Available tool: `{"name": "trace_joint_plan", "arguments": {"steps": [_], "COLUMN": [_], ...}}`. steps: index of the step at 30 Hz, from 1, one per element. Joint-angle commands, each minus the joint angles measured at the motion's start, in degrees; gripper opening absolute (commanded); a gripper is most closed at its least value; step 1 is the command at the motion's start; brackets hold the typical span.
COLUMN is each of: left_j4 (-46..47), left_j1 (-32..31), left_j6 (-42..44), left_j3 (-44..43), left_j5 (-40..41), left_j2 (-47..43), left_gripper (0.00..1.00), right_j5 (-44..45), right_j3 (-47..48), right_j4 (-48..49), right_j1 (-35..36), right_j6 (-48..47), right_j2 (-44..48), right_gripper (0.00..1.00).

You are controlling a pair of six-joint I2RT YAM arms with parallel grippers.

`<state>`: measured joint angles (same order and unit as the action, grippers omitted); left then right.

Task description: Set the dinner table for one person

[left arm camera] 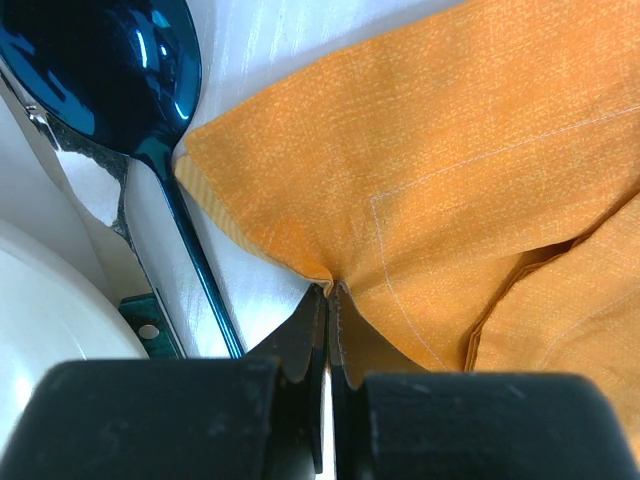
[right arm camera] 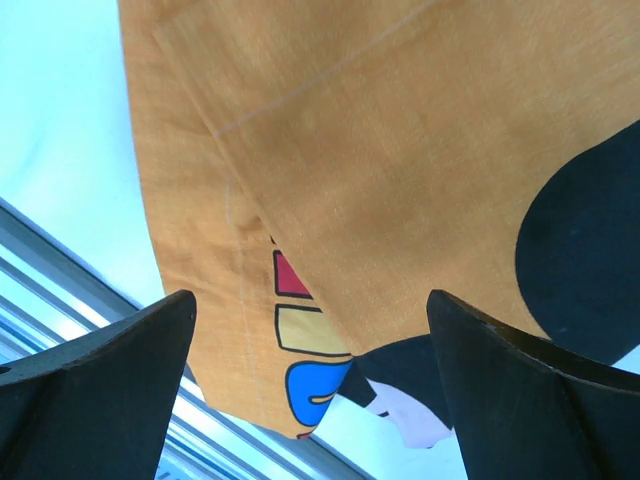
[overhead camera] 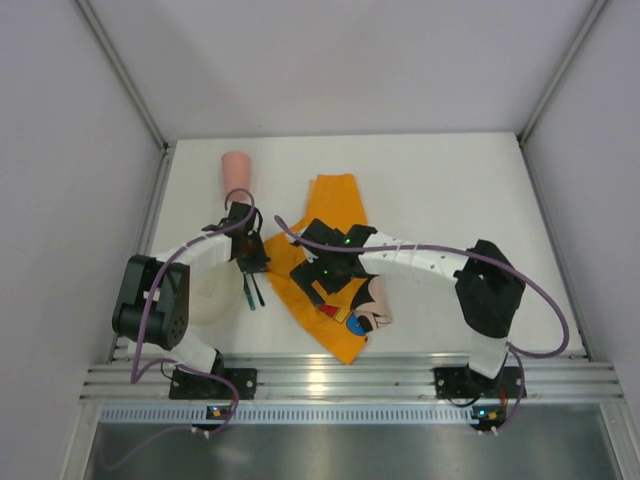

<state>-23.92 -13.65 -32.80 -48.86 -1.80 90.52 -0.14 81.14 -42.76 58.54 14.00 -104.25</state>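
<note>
A flap of the mat covers part of the print, so the robot's right gripper needs to pinch the flap's edge (right arm camera: 164, 38) while the left gripper holds the mat's edge still.
The white dinner table (overhead camera: 450, 190) carries a crumpled orange Mickey Mouse cloth mat (overhead camera: 335, 205) in its middle. My left gripper (overhead camera: 260, 263) is shut on the mat's left edge; in the left wrist view the jaws (left arm camera: 330, 295) pinch a fold of the orange cloth (left arm camera: 430, 170). My right gripper (overhead camera: 323, 292) is open and empty, hovering over the mat's printed near part (right arm camera: 330, 150), its fingers (right arm camera: 100, 380) wide apart. A dark teal spoon (left arm camera: 110, 70) lies just left of the mat, beside a white plate (left arm camera: 45, 330).
A pink cup (overhead camera: 237, 167) lies on its side at the back left. The white plate (overhead camera: 205, 300) sits by the left arm, with dark cutlery (overhead camera: 250, 292) along its right side. An aluminium rail (overhead camera: 350, 380) runs along the near edge. Walls enclose the table on three sides.
</note>
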Motion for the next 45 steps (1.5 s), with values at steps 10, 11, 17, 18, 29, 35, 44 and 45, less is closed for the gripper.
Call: {"name": "trace_joint_plan", "arguments": {"steps": [10, 11, 17, 18, 29, 35, 44, 45], "left_j4": [-5.0, -5.3, -6.9, -7.1, -7.2, -5.8, -5.4, -5.5], "left_j1": [0.1, 0.2, 0.2, 0.2, 0.1, -0.1, -0.6, -0.6], "left_j6": [0.9, 0.9, 1.6, 1.7, 2.9, 3.1, 3.2, 3.3], "left_j3": [-0.6, -0.4, -0.4, -0.4, -1.6, -1.3, -1.2, -1.2], "left_j5": [3.5, 3.6, 4.2, 4.1, 4.1, 3.6, 3.0, 3.0], "left_j2": [-0.4, -0.6, -1.6, -1.7, -0.4, 0.9, 1.3, 1.3], "left_gripper": [0.00, 0.00, 0.00, 0.00, 0.00, 0.00, 0.00, 0.00], "right_j5": [10.9, 11.9, 19.7, 21.2, 24.9, 24.6, 20.5, 16.1], "right_j3": [-1.1, -0.9, 0.7, 0.9, 8.4, 13.2, 12.1, 12.0], "right_j4": [3.7, 3.7, 3.8, 3.8, -3.3, -6.1, -4.7, -3.3], "right_j1": [4.5, 4.6, 4.4, 4.4, 3.8, 3.2, 1.8, 2.0], "right_j6": [-0.9, -0.8, -0.8, -0.8, 0.0, 0.2, 0.5, -0.2], "right_j2": [-6.8, -7.0, -9.1, -9.3, -5.8, -2.9, -5.2, -5.1], "right_gripper": [0.94, 0.92, 0.57, 0.52, 0.09, 0.42, 0.41, 0.47]}}
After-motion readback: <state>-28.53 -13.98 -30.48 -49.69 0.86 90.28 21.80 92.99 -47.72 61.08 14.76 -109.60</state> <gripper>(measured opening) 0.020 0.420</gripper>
